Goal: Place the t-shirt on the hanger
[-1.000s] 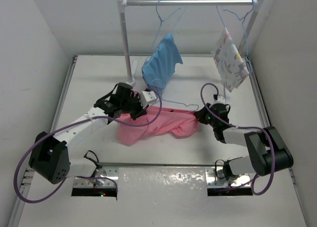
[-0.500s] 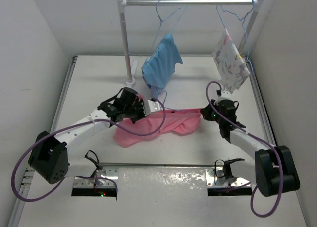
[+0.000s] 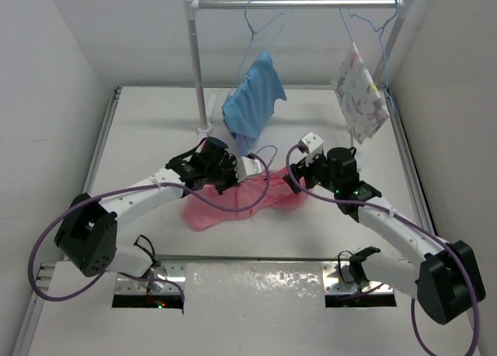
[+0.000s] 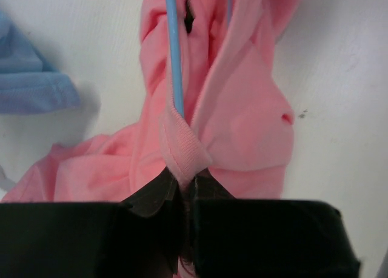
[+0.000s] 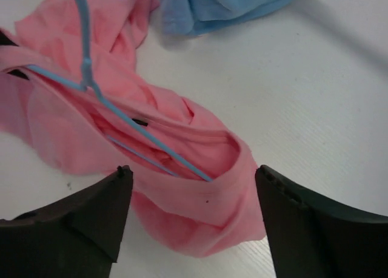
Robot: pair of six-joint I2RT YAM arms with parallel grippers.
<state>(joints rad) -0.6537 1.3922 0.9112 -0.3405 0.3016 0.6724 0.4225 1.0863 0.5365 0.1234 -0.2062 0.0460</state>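
The t-shirt's shoulder lies bunched while my left gripper pinches the t-shirt's collar over the hanger, so that gripper should take the cloth farther out [image 4: 130, 169] and pull it straight.
The salmon-pink t-shirt [image 3: 225, 204] lies crumpled on the table between the two arms. My left gripper [image 3: 256, 173] is shut on its ribbed collar [image 4: 182, 150], pinched between the fingertips [image 4: 185, 182]. The thin light-blue hanger [image 4: 176, 59] runs into the neck opening, and most of it is hidden by cloth. In the right wrist view the hanger's wires [image 5: 151, 141] cross inside the t-shirt [image 5: 200, 211]. My right gripper [image 5: 194, 172] stands open just above the t-shirt's right end [image 3: 297, 177], with a pink fold lying under the gap and nothing gripped.
A rail [image 3: 295, 4] on two white posts [image 3: 196, 68] spans the back. It carries a light-blue shirt [image 3: 252, 99] and a white patterned cloth [image 3: 359, 95] on their own hangers. The blue shirt's hem [image 5: 224, 5] hangs close behind the t-shirt. Walls close both sides.
My right gripper has let go of the t-shirt, opened wide and moved left over its right end. My left gripper has carried the collar to the right, bunching the cloth.
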